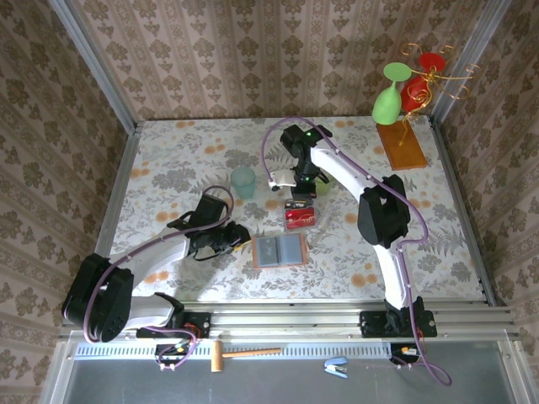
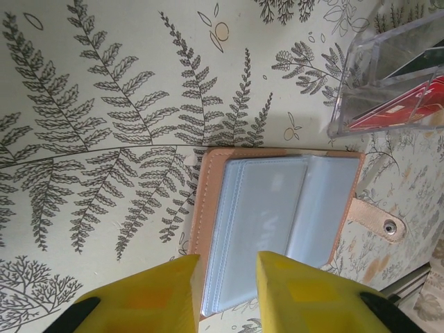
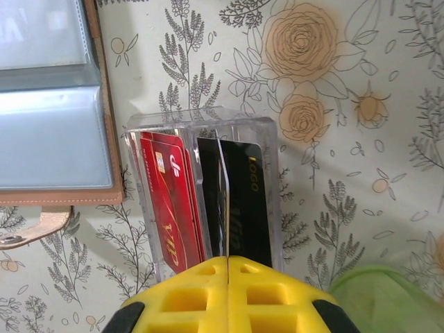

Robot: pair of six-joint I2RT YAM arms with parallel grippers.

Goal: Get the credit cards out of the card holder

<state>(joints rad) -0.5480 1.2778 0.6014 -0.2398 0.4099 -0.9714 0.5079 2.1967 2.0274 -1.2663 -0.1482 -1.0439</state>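
Note:
Next, my right gripper lets the dark credit card go inside the clear plastic box (image 1: 296, 200) (image 3: 236, 201), up against the black one next to the red cards.
The card holder (image 1: 280, 250) lies open and flat on the table, tan leather with grey-blue sleeves (image 2: 270, 208) (image 3: 48, 104). Just behind it stands a clear plastic box (image 1: 300, 217) (image 3: 272, 173) with red credit cards (image 3: 166, 201) and a black one (image 3: 246, 201) upright inside. My right gripper (image 1: 301, 192) (image 3: 227, 258) hangs over the box, shut on a thin dark credit card (image 3: 223, 201) seen edge-on, its lower end down in the box. My left gripper (image 1: 238, 238) (image 2: 229, 274) is at the holder's left end, its fingers a little apart over the sleeves, gripping nothing that I can see.
A teal cup (image 1: 243, 181) stands left of the right gripper, a green cup (image 3: 388, 298) right of it. A glass stand on a wooden base (image 1: 400, 145) with green and red glasses occupies the back right corner. A hammer (image 1: 240, 353) and stapler (image 1: 336, 365) lie below the rail.

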